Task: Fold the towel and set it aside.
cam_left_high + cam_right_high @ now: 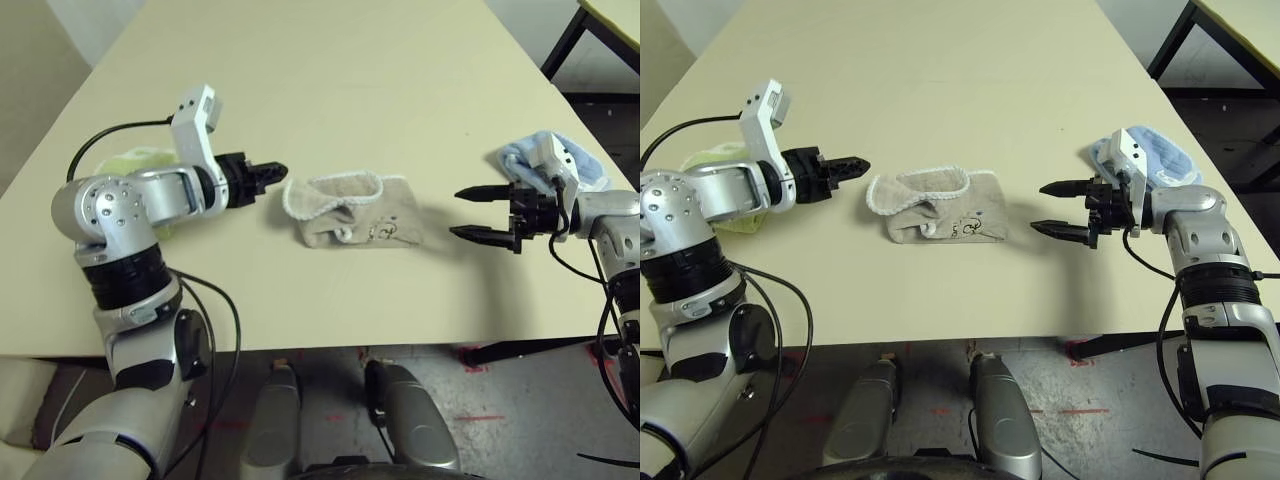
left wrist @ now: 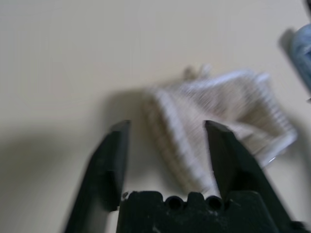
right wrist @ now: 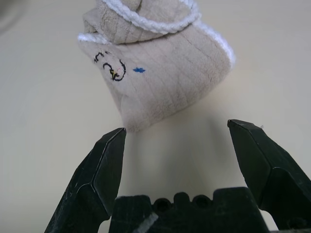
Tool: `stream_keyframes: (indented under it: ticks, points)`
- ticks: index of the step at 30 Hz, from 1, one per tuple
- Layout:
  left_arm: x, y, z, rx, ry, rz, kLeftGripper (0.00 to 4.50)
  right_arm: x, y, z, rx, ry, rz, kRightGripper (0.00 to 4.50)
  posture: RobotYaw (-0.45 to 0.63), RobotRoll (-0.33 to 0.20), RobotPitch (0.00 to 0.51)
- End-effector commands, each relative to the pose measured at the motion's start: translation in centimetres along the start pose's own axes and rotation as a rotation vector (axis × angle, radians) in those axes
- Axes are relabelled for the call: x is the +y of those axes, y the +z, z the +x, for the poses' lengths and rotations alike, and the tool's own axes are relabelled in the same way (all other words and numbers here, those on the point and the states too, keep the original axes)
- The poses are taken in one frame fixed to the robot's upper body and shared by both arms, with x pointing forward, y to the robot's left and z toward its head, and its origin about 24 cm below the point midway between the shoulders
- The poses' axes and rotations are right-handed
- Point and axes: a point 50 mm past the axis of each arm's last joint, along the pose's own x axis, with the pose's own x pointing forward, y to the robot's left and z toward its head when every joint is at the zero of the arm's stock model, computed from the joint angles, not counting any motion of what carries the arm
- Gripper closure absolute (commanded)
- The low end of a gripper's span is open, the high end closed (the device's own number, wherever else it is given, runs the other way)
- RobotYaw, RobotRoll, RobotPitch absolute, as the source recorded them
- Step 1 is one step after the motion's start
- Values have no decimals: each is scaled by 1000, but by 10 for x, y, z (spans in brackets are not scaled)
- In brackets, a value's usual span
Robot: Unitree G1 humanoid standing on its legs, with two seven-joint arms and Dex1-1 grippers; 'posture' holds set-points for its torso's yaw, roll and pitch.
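Observation:
Next, I take the curled flap (image 1: 317, 199) with my left gripper and pull it across the towel, because the beige towel's white edging curls up next to that gripper.
The beige towel (image 1: 350, 210) lies crumpled and partly folded at the middle of the table, its white edging curling on the left side and the small embroidered mark (image 3: 114, 68) facing up near its front right corner. My left gripper (image 1: 270, 175) hovers just left of the towel, open, with nothing between its fingers (image 2: 114, 155). My right gripper (image 1: 470, 213) stands open a short way right of the towel, pointing at it and apart from it. Both wrist views look at the towel (image 2: 218, 102) from a short distance.
A lime-green folded towel (image 1: 135, 160) lies under my left forearm at the table's left side. A light blue folded towel (image 1: 1160, 155) sits behind my right wrist near the right edge. The table's front edge (image 1: 330, 350) runs close below the towel. A black table leg (image 1: 565, 40) stands at back right.

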Motion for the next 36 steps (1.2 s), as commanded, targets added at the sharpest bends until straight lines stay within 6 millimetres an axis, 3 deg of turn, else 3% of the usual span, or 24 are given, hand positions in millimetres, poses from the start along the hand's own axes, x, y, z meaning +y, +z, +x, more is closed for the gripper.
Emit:
stream_keyframes:
  ticks: [1,4,7,15,17,36]
  points:
    - [2,-10,1,43,-3,-13,22,-1,0,1,-9,-2,-4,0,127,0,130]
    - [2,-13,4,46,-22,-39,22,-1,0,1,-10,-1,-5,0,127,0,130]
    - [-3,-11,9,43,-51,-55,727,-1,0,1,-10,-1,-7,0,126,0,127]
    - [-22,-5,26,51,-148,-101,3868,-1,0,-3,-8,-12,-9,0,112,0,126]
    - [-29,-1,30,44,-186,-117,4472,-1,-1,-4,-7,-15,-8,0,105,0,126]
    - [-119,10,92,123,-367,-364,4472,4,-6,-5,-5,-33,-1,0,78,0,124]
